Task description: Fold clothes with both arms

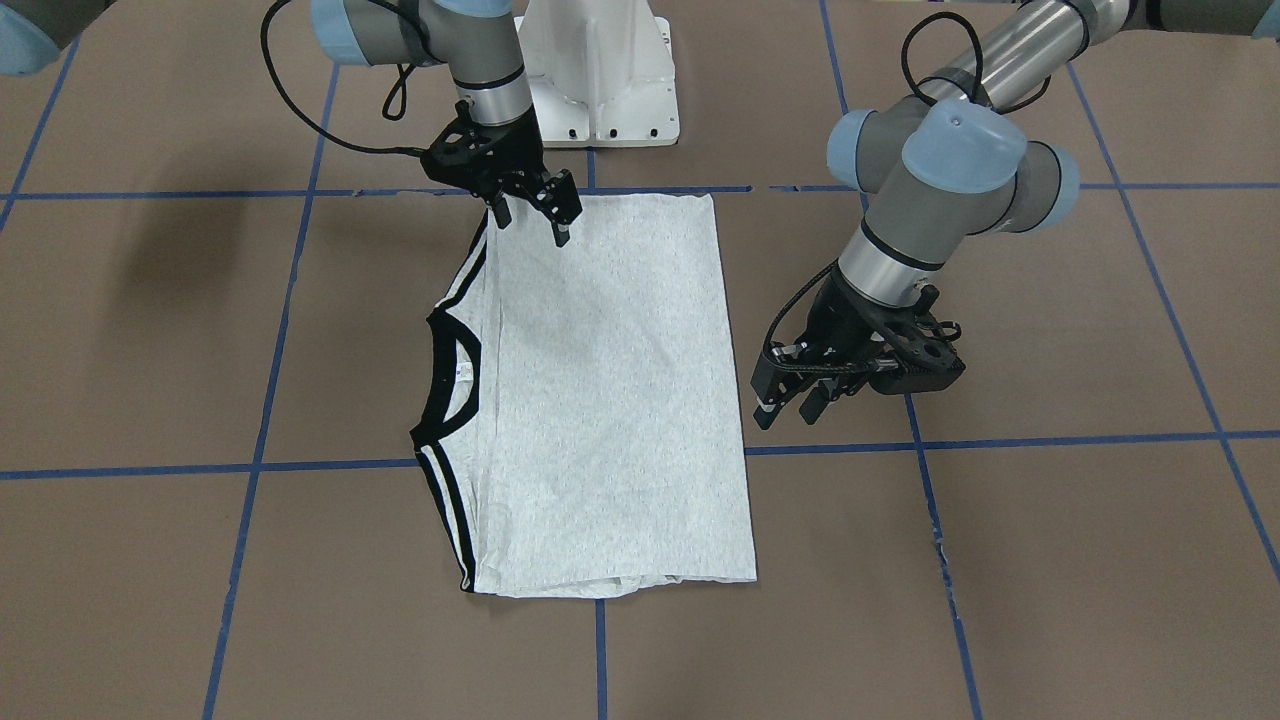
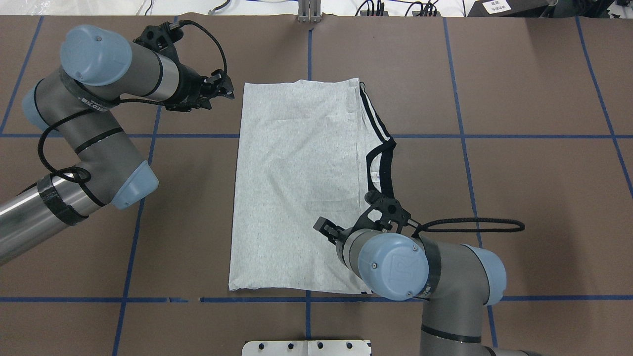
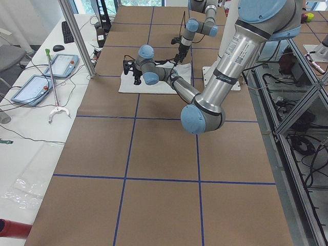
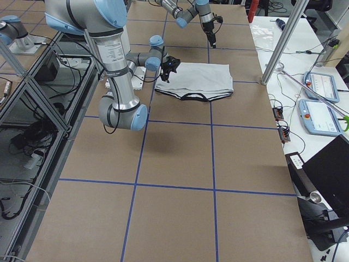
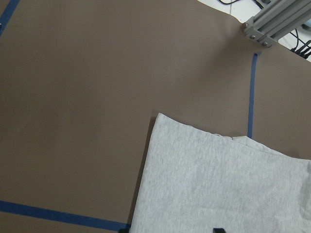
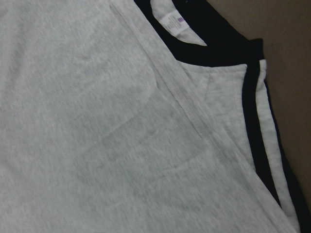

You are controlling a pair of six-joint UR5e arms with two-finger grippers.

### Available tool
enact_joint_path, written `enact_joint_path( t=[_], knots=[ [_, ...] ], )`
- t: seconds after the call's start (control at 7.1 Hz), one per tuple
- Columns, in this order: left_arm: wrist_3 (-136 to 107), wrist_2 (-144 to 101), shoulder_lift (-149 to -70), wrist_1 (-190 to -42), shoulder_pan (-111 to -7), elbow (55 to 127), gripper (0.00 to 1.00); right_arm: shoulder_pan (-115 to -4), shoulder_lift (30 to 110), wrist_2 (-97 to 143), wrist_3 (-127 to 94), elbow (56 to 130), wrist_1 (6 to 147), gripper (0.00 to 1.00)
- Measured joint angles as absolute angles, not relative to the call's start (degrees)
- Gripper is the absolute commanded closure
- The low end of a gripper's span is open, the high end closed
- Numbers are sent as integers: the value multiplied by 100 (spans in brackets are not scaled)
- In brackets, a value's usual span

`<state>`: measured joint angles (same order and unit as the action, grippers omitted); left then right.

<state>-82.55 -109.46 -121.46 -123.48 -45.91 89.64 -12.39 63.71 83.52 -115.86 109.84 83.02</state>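
Note:
The light grey T-shirt has its black stripes ending close to the white pedestal base, and my right gripper needs to close there on the near corner [image 1: 512, 212] of the shirt.
The light grey T-shirt [image 2: 296, 188] lies flat on the brown table, folded into a long rectangle. Its black collar [image 2: 383, 165] and black double stripes are on the robot's right side, and the print is hidden. My left gripper [image 2: 226, 92] is open and empty, hovering just off the shirt's far left corner; it also shows in the front-facing view [image 1: 788, 408]. My right gripper [image 2: 327, 230] is open and empty over the shirt's near right part, beside the collar, and shows in the front-facing view [image 1: 532, 222]. The left wrist view shows the shirt's corner [image 5: 218, 184]; the right wrist view shows the collar [image 6: 214, 46].
The white pedestal base [image 1: 600, 70] stands at the table's near edge behind the shirt. Blue tape lines [image 2: 465, 136] grid the brown table. An aluminium post [image 5: 272, 22] stands at the far edge. A side table with tablets [image 3: 51, 66] lies beyond it.

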Motion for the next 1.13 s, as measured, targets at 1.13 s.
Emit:
enact_joint_path(
  t=[1.13],
  knots=[
    [-8363,-10943,-12147,-12343,-4589,9094,35,-780,6799,8268,-12058,11023,8314,0]
  ],
)
